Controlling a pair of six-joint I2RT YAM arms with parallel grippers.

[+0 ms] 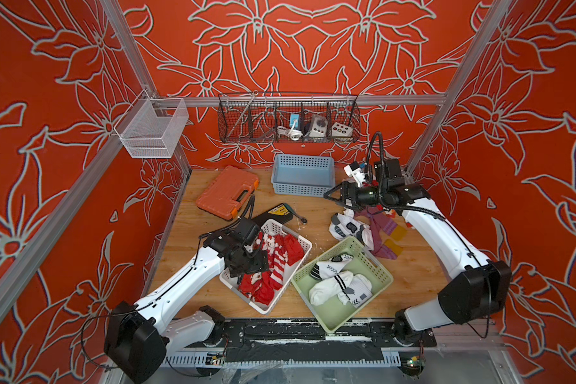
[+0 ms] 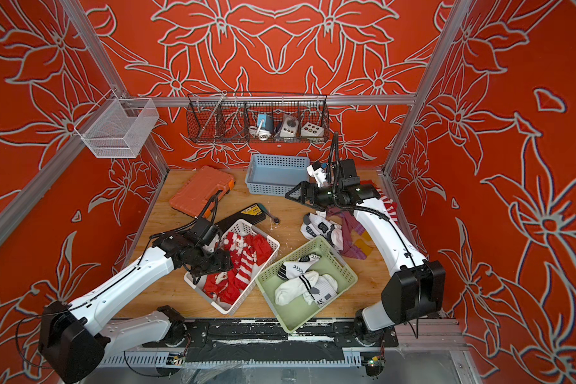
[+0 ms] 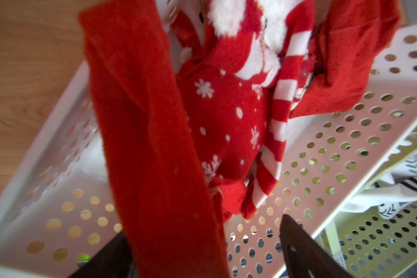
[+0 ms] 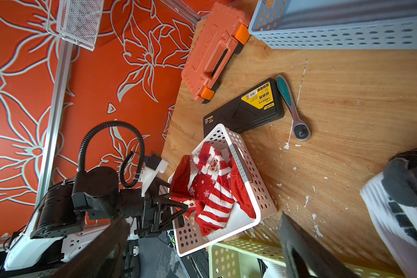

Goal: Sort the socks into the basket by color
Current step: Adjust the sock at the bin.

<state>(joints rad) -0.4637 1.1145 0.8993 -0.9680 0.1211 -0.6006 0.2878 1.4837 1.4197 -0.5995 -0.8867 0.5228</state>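
The plain red sock's end hangs over the white basket's rim, so the robot's left gripper needs to go down, grip close by and tuck the sock inside the basket (image 3: pixel 95 164).
My left gripper (image 1: pixel 244 275) (image 3: pixel 202 240) is over the white basket (image 1: pixel 289 279), jaws wide apart, open. A plain red sock (image 3: pixel 154 144) hangs between them against one finger, with a clear gap to the other finger (image 3: pixel 299 243). More red socks (image 1: pixel 280 256) with stripes and snowflakes fill that basket. The green basket (image 1: pixel 373 258) holds white socks (image 1: pixel 333 286). Loose white socks (image 1: pixel 346 229) and purple socks (image 1: pixel 379 229) lie in a pile on the table. My right gripper (image 1: pixel 333 198) (image 4: pixel 202 228) hovers open and empty above the pile's far side.
A blue basket (image 1: pixel 303 188) stands at the back. An orange tool case (image 1: pixel 228 192), a black case (image 1: pixel 276 212) and a ratchet (image 4: pixel 291 108) lie behind the white basket. A red striped sock (image 2: pixel 389 206) lies behind my right arm. Wire racks hang on the walls.
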